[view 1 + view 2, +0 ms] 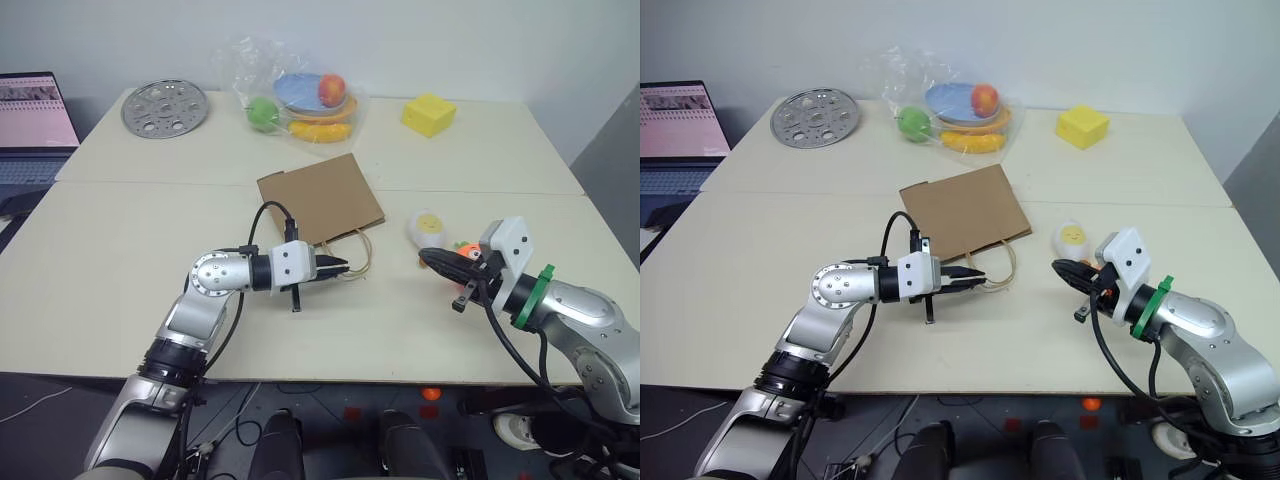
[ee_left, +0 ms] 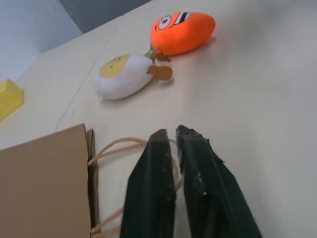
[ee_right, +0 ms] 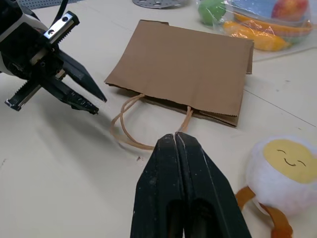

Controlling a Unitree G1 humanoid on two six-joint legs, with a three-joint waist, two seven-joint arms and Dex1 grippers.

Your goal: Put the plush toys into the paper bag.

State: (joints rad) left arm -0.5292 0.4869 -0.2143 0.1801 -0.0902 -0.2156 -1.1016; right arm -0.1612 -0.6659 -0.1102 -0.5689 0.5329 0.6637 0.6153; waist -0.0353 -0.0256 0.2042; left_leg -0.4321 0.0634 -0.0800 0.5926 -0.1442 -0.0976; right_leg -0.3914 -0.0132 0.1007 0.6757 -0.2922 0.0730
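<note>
The paper bag lies flat, handles together, so I need to open my left gripper, pinch only the paper bag's upper handle (image 3: 187, 119) and lift before adding plush toys.
The brown paper bag (image 1: 320, 198) lies flat mid-table, its tan loop handles (image 1: 356, 256) facing the near edge. My left gripper (image 1: 340, 268) points right, low beside the handles; its fingers (image 2: 153, 163) stand slightly open with a narrow gap and hold nothing. To the right lie the plush toys: the white-yellow egg (image 1: 428, 226) and the orange carrot (image 2: 183, 32), side by side. My right gripper (image 1: 430, 262) is shut and empty, hovering just in front of the egg (image 3: 280, 171) and pointing left toward the bag (image 3: 188, 69).
A clear plastic bag with fruit and a blue plate (image 1: 305, 105) sits at the back. A yellow foam block (image 1: 428, 113) is at the back right, a perforated metal disc (image 1: 165, 108) at the back left. A laptop (image 1: 35, 115) stands off the table's left side.
</note>
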